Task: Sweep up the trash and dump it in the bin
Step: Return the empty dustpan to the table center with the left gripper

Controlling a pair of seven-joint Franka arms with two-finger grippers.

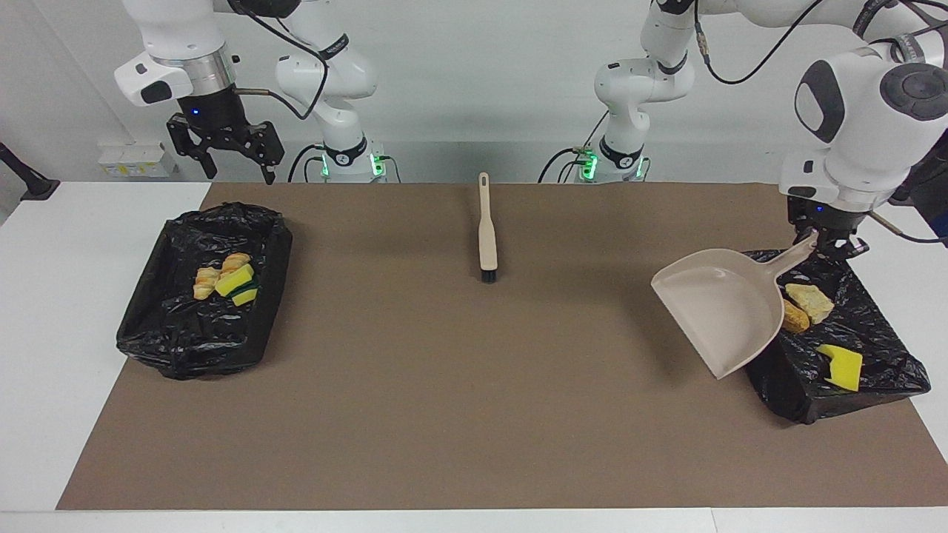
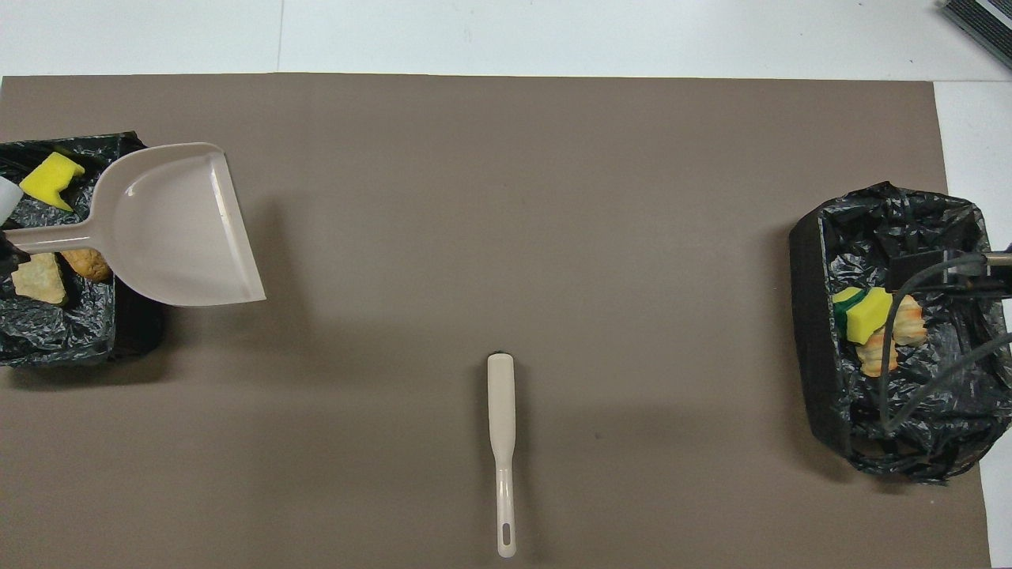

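My left gripper needs to let go of the beige dustpan on the brown mat (image 2: 491,224), just past the bristles of the beige brush.
My left gripper (image 1: 824,242) is shut on the handle of the beige dustpan (image 1: 722,311) (image 2: 178,229). The pan is empty and hangs tilted over the rim of the black-lined bin (image 1: 785,392) (image 2: 134,332) at the left arm's end. In that bin lies trash: a yellow sponge chunk (image 1: 840,366) (image 2: 49,178), a pale bread lump (image 1: 811,302) (image 2: 38,278) and a brown roll (image 1: 794,320) (image 2: 87,263). My right gripper (image 1: 226,157) hangs open and empty, high over the table's robot-side edge by the other bin (image 1: 170,340) (image 2: 806,316).
The other bin, at the right arm's end, holds a yellow-green sponge and pastry pieces (image 1: 226,281) (image 2: 870,320). The beige brush (image 1: 486,237) (image 2: 502,427) lies on the brown mat (image 1: 474,385) mid-table, bristles pointing away from the robots.
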